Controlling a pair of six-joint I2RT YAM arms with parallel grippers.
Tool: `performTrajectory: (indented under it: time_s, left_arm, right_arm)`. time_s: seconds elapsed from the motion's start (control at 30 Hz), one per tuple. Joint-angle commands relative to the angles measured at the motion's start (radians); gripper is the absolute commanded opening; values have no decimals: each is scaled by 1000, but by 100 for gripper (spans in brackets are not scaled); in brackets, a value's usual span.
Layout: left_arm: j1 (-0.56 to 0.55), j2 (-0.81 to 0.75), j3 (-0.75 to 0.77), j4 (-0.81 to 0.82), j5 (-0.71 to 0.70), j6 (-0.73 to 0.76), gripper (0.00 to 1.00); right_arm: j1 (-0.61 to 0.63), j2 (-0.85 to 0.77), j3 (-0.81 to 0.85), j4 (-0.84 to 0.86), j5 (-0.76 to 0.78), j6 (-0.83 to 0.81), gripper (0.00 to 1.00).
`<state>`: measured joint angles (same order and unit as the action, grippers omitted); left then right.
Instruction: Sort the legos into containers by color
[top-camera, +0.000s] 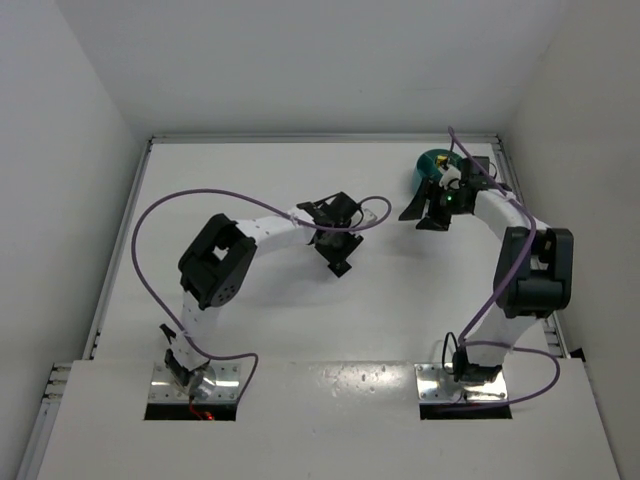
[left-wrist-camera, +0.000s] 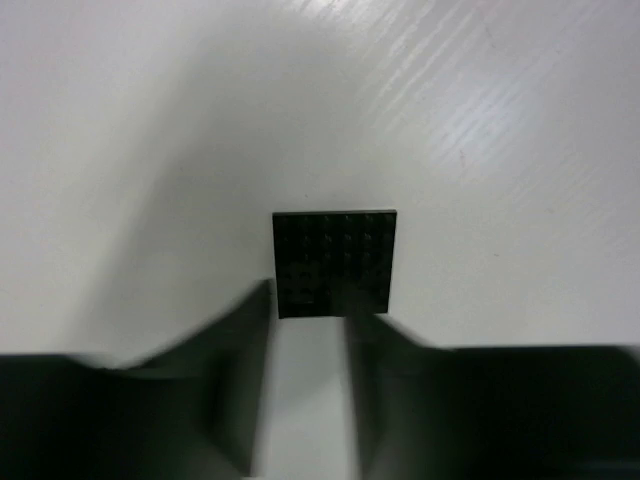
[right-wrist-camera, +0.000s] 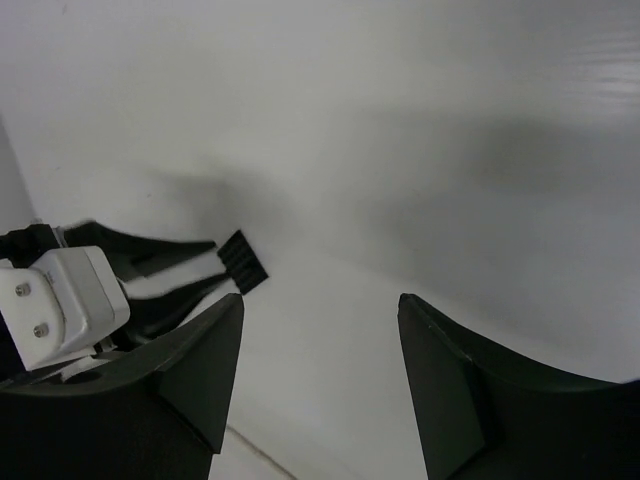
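My left gripper's fingers are at the black plate's near edge and are narrower than the plate, so I will open them wider and close them around its side edges (left-wrist-camera: 391, 258).
The teal dish (top-camera: 432, 160) stands at the far right of the table, mostly hidden behind my right wrist. A small yellow brick shows in the teal dish; no red or purple bricks show clearly in any view. A black studded square plate (top-camera: 338, 267) lies flat on the table centre; it also shows in the left wrist view (left-wrist-camera: 335, 262) and the right wrist view (right-wrist-camera: 245, 262). My left gripper (top-camera: 335, 252) (left-wrist-camera: 308, 300) is open a little, its fingertips at the plate's near edge, with bare table between them. My right gripper (top-camera: 425, 215) (right-wrist-camera: 320, 300) is part open and empty, just in front of the dish.
White walls enclose the table on the left, back and right. Purple cables (top-camera: 150, 220) loop from both arms. The left arm's wrist (right-wrist-camera: 60, 300) shows at the left of the right wrist view.
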<state>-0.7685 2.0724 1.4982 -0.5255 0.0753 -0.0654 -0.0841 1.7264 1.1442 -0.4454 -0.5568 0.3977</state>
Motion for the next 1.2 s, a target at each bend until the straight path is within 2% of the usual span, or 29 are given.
performTrajectory:
  time_s: [0.0, 0.13, 0.27, 0.37, 0.43, 0.67, 0.73, 0.93, 1.0, 1.03, 1.07, 1.17]
  left_arm:
    - [18, -100, -30, 48, 40, -19, 22]
    - [28, -156, -64, 87, 107, -28, 22]
    - [28, -146, -55, 70, 98, -28, 23]
    - [28, -146, -55, 70, 55, -28, 47]
    - [3, -146, -55, 50, 46, -19, 56]
    - [-46, -65, 16, -22, -46, -19, 60]
    - [-55, -22, 40, -73, -28, -8, 60]
    - [-66, 12, 77, -128, -51, -8, 61]
    - [-66, 22, 77, -128, -63, -8, 66]
    - [-66, 22, 88, -137, -63, -8, 71]
    - [-66, 32, 88, -137, -63, -8, 81]
    - [-66, 41, 97, -137, -63, -8, 84]
  right_arm:
    - [24, 44, -4, 69, -184, 33, 64]
    - [59, 91, -17, 106, -238, 62, 64]
    - [69, 113, -29, 116, -235, 63, 62]
    - [69, 113, -20, 105, -224, 63, 62]
    - [69, 113, -20, 93, -213, 63, 62]
    - [46, 94, 34, 42, -105, 44, 62]
    - [37, 94, 48, 21, -59, 44, 67]
    - [17, 75, 68, 1, -14, 35, 72]
    - [4, 75, 68, 1, -23, 35, 74]
    - [-6, 75, 77, 1, -23, 35, 75]
    - [-6, 75, 77, 1, -23, 35, 75]
    - [-26, 75, 77, 1, -34, 35, 76]
